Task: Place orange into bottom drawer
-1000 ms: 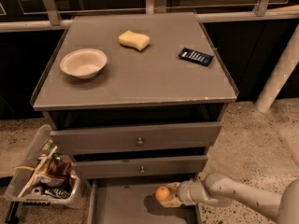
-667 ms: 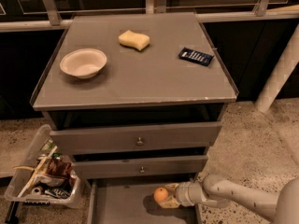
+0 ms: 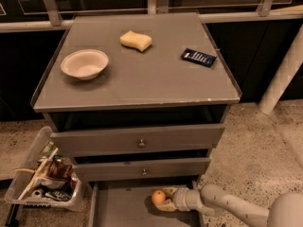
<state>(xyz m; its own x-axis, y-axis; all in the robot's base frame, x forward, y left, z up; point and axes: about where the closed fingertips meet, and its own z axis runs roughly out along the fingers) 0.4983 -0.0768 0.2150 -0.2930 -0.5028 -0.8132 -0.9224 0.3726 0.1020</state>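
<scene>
I will let go of the orange, now held low over the drawer floor, with my gripper near the middle of the bottom drawer's inside (image 3: 153,203), roughly below the knobs.
The orange (image 3: 158,197) is a small round fruit held at the tip of my gripper (image 3: 163,200), low over the floor of the bottom drawer (image 3: 120,209). That drawer is pulled out at the foot of the grey cabinet, a shallow grey tray. My arm (image 3: 227,205) reaches in from the lower right. The fingers (image 3: 168,205) close around the orange's right side. Whether the orange touches the drawer floor I cannot tell.
Two upper knobbed drawers (image 3: 141,143) sit closed above. On the cabinet top (image 3: 142,79) are a white bowl (image 3: 84,64), a yellow sponge (image 3: 136,40) and a dark blue packet (image 3: 198,57). A clear bin of snacks (image 3: 45,178) stands on the floor at left. A white post (image 3: 284,70) rises at right.
My gripper with the orange has shifted slightly left, further over the bottom drawer. Nothing else has moved.
</scene>
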